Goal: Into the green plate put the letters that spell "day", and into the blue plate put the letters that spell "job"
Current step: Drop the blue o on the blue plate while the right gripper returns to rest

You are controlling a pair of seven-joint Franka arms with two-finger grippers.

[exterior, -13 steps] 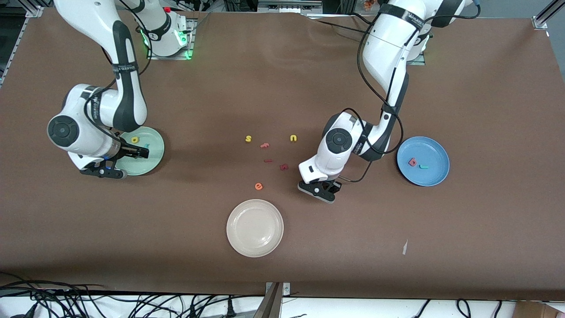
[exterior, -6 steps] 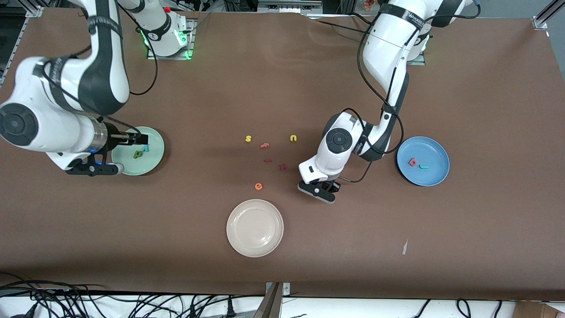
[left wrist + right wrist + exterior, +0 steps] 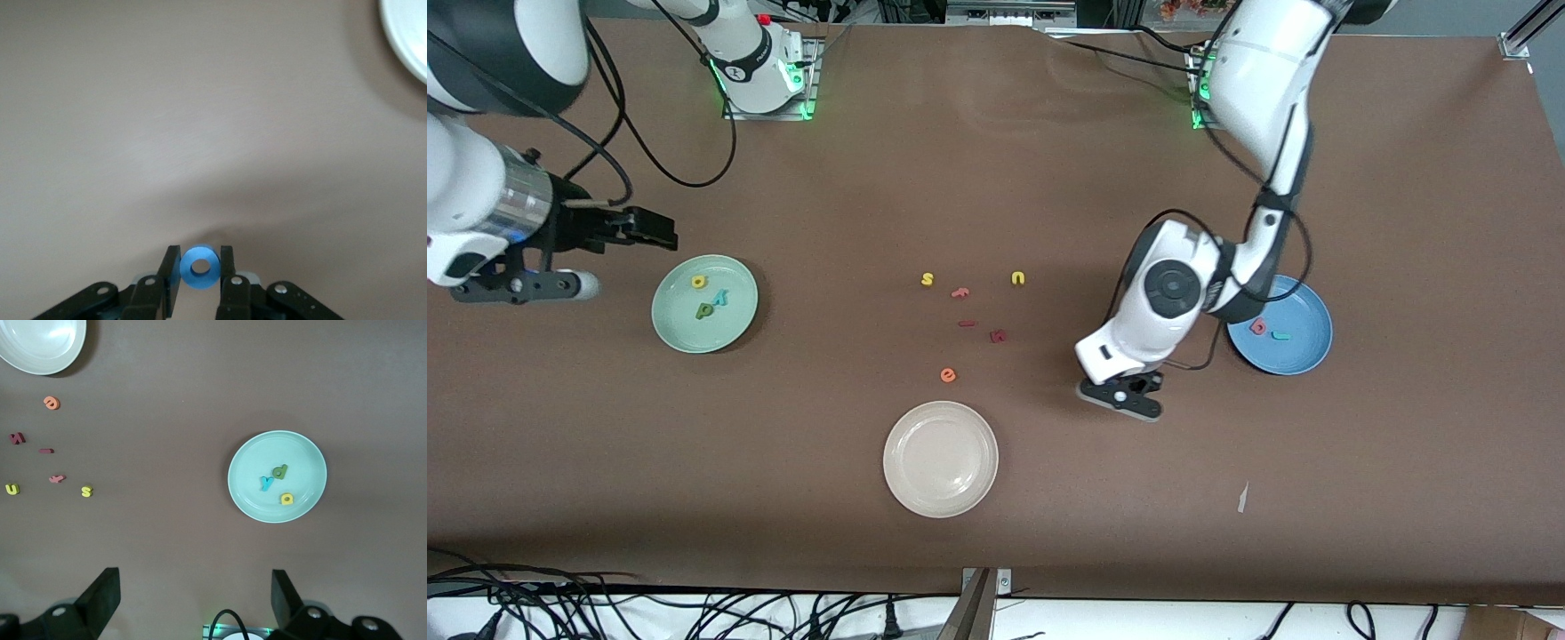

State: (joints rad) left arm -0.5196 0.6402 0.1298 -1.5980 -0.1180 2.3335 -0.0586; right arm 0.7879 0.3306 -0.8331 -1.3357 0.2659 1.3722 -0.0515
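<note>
My left gripper needs to release the blue ring o in the blue plate [image 3: 1276, 309] behind the salmon b and teal j. The ring is now over bare table between plates.
My left gripper [image 3: 1128, 396] [image 3: 199, 257] is shut on the blue ring o [image 3: 199, 268], over bare table between the cream plate and the blue plate [image 3: 1303, 351]. The salmon b [image 3: 1258, 327] and teal j [image 3: 1280, 335] lie in the blue plate, whose edge the left arm partly covers. In the green plate [image 3: 680, 329] [image 3: 250, 453] lie the yellow a [image 3: 698, 281] [image 3: 287, 498], teal y [image 3: 723, 296] [image 3: 267, 482] and dark green d [image 3: 705, 310] [image 3: 280, 471]. My right gripper [image 3: 654, 229] [image 3: 195, 600] hangs open and empty, high over the table beside the green plate.
Loose letters lie mid-table: yellow s [image 3: 927, 279], yellow u [image 3: 1018, 278], a salmon letter [image 3: 959, 292], two dark red letters [image 3: 998, 336], orange e [image 3: 948, 375]. The cream plate [image 3: 940, 459] sits nearer the front camera. A paper scrap [image 3: 1242, 498] lies toward the left arm's end.
The right gripper left the green d in the green plate, then rose and drew away. The left gripper closed on the blue o and moved toward the blue plate.
</note>
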